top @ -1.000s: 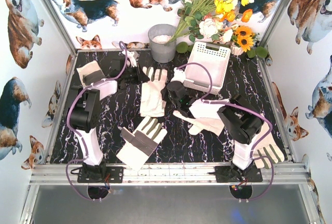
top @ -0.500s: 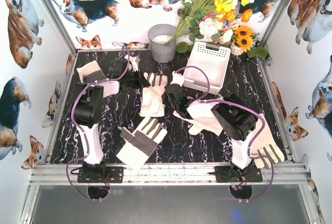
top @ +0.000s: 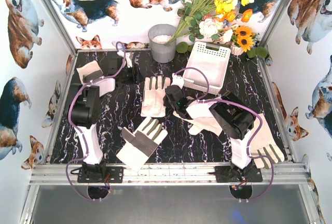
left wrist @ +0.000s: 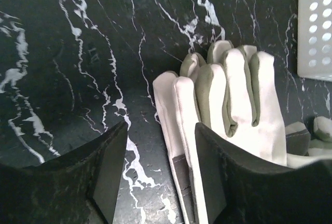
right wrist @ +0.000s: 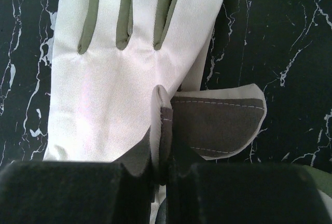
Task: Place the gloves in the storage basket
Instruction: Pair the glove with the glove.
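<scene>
I have only the glove's folded-up thumb flap in my right gripper, so next I lay the flap flat and grab the glove's side edge (top: 165, 110) below the thumb.
A cream glove with grey finger panels (top: 153, 97) lies flat mid-table, fingers toward the back. My right gripper (top: 174, 98) is shut on a pinched fold at its cuff edge (right wrist: 165, 125), beside its grey-lined thumb flap. My left gripper (top: 128, 71) stands open just left of that glove's fingertips (left wrist: 233, 99); only the glove's edge lies between the fingers, untouched. A second glove (top: 142, 142) lies near the front. A plain white glove (top: 205, 123) lies under my right arm, and another (top: 270, 146) lies at the front right. The white storage basket (top: 209, 67) sits tilted at the back right.
A grey metal bucket (top: 162, 42) stands at the back centre, with a bunch of artificial flowers (top: 218, 11) to its right. A white and grey fabric piece (top: 88, 72) lies at the back left. Purple cables loop over both arms. Metal rails frame the table.
My left gripper has opened, let go of the glove's fingers and drawn back to the left. The glove now lies flatter. My right gripper stays shut on its cuff, now lowered.
</scene>
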Robot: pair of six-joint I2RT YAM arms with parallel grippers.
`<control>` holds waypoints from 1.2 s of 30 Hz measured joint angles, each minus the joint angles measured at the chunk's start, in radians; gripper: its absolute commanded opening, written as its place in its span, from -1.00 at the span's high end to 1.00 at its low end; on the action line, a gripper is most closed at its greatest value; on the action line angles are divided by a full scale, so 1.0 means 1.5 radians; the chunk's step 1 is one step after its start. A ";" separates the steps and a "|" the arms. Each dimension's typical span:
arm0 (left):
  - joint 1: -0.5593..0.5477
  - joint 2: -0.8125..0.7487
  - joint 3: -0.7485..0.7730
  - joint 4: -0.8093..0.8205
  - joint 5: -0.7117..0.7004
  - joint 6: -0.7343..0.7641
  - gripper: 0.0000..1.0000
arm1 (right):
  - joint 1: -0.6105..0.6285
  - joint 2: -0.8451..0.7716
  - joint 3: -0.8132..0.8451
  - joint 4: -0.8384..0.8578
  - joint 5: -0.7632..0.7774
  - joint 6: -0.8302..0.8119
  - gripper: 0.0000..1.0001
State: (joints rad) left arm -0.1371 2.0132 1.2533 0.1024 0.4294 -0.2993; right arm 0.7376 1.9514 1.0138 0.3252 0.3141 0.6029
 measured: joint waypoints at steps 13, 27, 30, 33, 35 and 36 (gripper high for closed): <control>-0.044 -0.136 -0.085 0.023 0.005 -0.072 0.42 | 0.000 0.009 0.010 -0.003 -0.005 0.012 1.00; -0.094 -0.035 -0.130 0.053 -0.011 -0.132 0.64 | -0.009 -0.014 0.017 -0.055 -0.011 -0.006 -0.06; -0.096 -0.035 -0.130 0.053 -0.018 -0.129 0.65 | -0.020 -0.050 0.017 -0.109 -0.005 -0.027 -0.24; -0.097 -0.038 -0.130 0.053 -0.027 -0.129 0.63 | -0.038 -0.095 0.017 -0.162 0.007 -0.049 -0.35; -0.097 -0.040 -0.130 0.051 -0.034 -0.129 0.62 | -0.051 -0.127 0.017 -0.193 0.012 -0.058 -0.38; -0.097 -0.042 -0.130 0.048 -0.037 -0.129 0.60 | -0.057 -0.142 0.017 -0.206 0.011 -0.061 -0.39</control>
State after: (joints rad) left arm -0.2821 1.9503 1.0580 0.1745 0.3737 -0.4931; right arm 0.6514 1.7386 1.0397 0.0166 0.3309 0.5110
